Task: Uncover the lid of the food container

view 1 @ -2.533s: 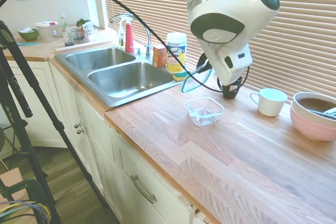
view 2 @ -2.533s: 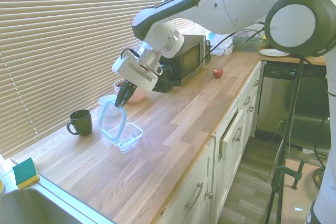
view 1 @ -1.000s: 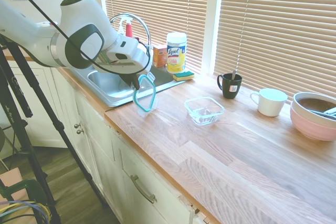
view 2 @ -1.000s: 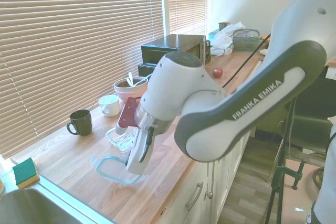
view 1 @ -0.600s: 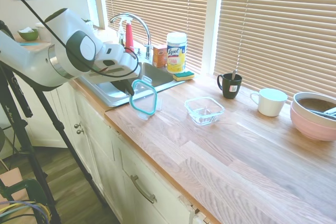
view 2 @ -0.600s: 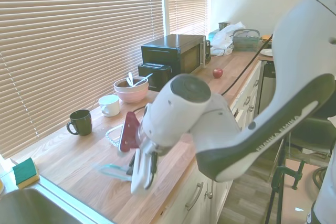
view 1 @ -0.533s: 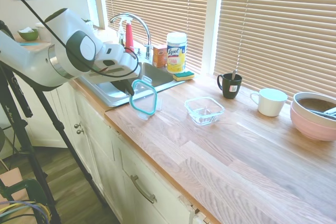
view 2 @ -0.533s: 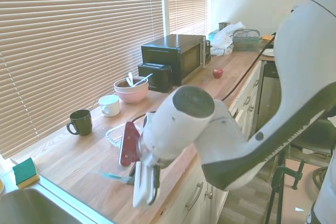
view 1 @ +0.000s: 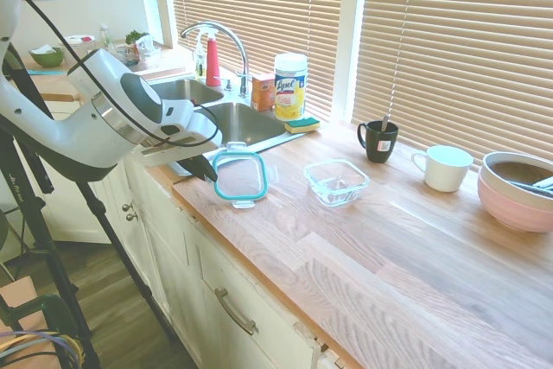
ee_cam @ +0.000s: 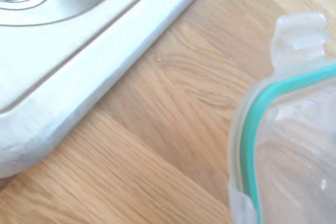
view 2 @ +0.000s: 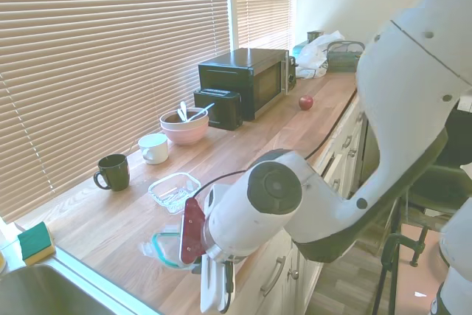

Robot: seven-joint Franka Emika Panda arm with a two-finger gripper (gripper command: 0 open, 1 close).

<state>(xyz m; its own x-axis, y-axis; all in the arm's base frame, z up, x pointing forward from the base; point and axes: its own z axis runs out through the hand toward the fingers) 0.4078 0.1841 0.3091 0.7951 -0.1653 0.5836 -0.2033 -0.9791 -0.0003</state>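
Note:
The robot's gripper needs to set the lid down flat on the wooden counter (view 1: 263, 193) between the sink and the food container.
The lid (view 1: 244, 175), clear with a teal rim, is held tilted over the wooden counter beside the sink (view 1: 233, 120). My gripper (view 1: 212, 174) is at the lid's left edge, low over the counter's front corner, shut on that edge. In the second exterior view the gripper is in front of the lid, and only part of the lid (view 2: 164, 247) shows. In the wrist view, the lid (ee_cam: 294, 145) appears over the wood next to the sink rim (ee_cam: 79, 51). The food container (view 1: 336, 181), a small clear glass dish, stands uncovered and empty to the lid's right, also seen as the dish (view 2: 174, 190).
Along the window stand a dark mug (view 1: 378, 140), a white cup (view 1: 445, 168) and a pink bowl (view 1: 518, 189). A sponge (view 1: 301, 124) and a Lysol canister (view 1: 290, 85) sit behind the sink. A microwave (view 2: 251, 79) and an apple (view 2: 305, 102) are farther down the counter.
The lid travelled toward the sink and went from upright to a tilt, not yet flat on the counter. The arm sank lower at the counter's front edge.

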